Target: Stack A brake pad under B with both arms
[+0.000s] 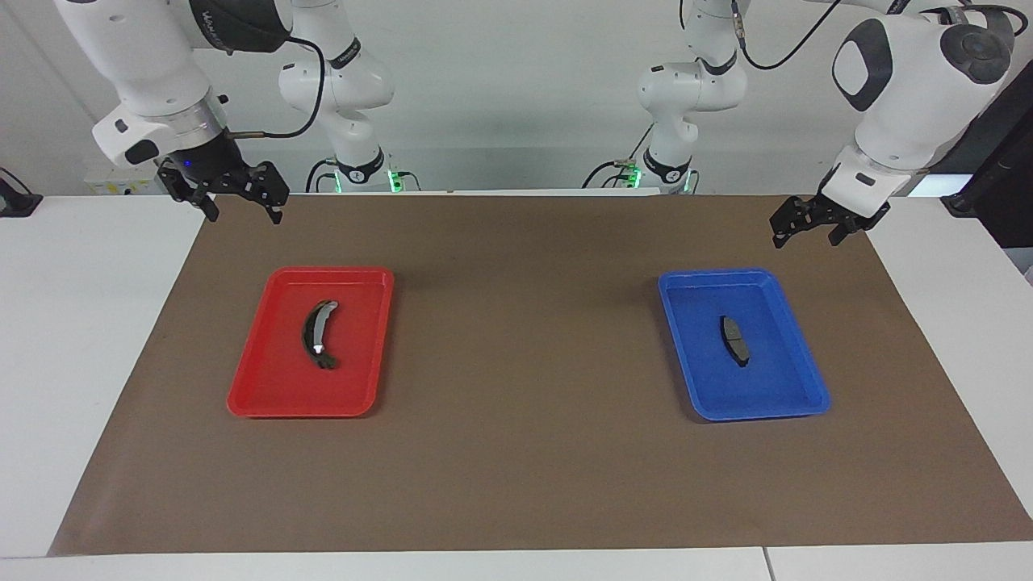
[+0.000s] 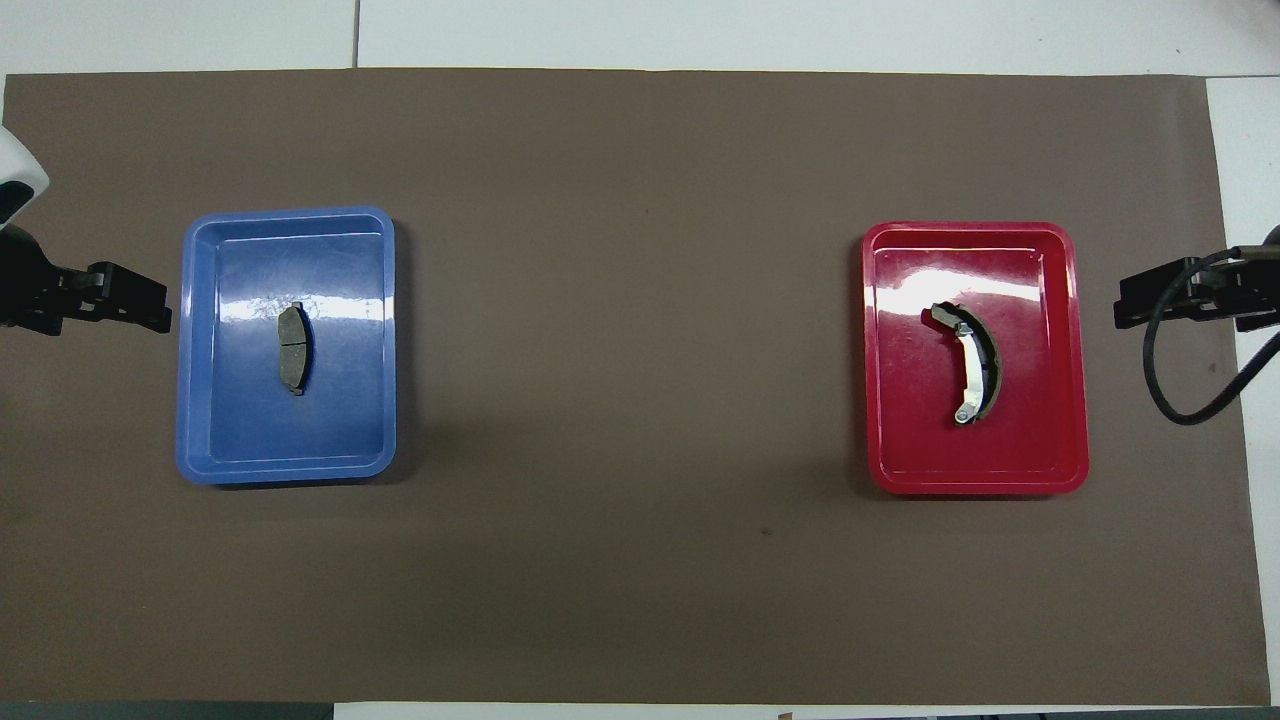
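I should next move my left gripper to the brake pad's middle [image 2: 295, 348] in the blue tray and close it there, between the brake pad's two ends.
The A brake pad [image 1: 733, 340] [image 2: 293, 347], short, flat and matte grey, lies in the blue tray [image 1: 714, 274] [image 2: 285, 213] at the left arm's end. B [image 1: 318, 334] [image 2: 975, 365], a long black crescent with a shiny silver strip, lies in the red tray [image 1: 331, 272] [image 2: 965, 228] at the right arm's end. My left gripper [image 1: 807, 237] [image 2: 165, 308] hangs open and empty over the mat's edge beside the blue tray. Above the mat's edge beside the red tray, my right gripper [image 1: 244, 216] [image 2: 1122, 305] is open too, holding nothing.
A brown mat [image 1: 524, 339] [image 2: 630, 350] covers most of the white table [image 1: 89, 323]. The two trays sit far apart on it. A black cable [image 2: 1165, 385] loops down from the right wrist.
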You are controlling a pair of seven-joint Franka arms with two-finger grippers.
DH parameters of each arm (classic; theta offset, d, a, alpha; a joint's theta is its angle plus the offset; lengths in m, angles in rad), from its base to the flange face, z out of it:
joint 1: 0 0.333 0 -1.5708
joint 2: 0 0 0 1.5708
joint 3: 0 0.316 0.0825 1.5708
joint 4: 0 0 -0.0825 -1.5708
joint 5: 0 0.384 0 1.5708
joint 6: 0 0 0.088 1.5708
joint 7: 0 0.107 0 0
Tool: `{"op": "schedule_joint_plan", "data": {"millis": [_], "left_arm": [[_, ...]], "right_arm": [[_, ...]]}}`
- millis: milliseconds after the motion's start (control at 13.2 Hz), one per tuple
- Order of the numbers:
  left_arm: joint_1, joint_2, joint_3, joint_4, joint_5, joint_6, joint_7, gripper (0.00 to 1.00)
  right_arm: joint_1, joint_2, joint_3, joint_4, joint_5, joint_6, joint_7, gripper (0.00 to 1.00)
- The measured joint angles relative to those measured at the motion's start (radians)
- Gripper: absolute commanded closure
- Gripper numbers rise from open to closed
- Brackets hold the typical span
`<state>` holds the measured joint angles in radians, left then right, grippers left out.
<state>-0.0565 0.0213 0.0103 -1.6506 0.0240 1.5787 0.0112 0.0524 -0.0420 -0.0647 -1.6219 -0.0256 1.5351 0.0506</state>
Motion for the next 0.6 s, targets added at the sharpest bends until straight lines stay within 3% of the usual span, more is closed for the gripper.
{"op": "schedule_joint_plan", "data": {"millis": [302, 604], "left_arm": [[-0.001, -0.009, -0.002, -0.043, -0.001, 0.078, 0.006, 0.01], [-0.002, -0.087, -0.005, -0.293, -0.001, 0.373, 0.009, 0.01]], "right_arm": [[0.0, 0.0, 0.0, 0.0, 0.0, 0.0, 0.0, 0.0], [0.0, 0.0, 0.0, 0.0, 0.0, 0.0, 0.0, 0.0]]}}
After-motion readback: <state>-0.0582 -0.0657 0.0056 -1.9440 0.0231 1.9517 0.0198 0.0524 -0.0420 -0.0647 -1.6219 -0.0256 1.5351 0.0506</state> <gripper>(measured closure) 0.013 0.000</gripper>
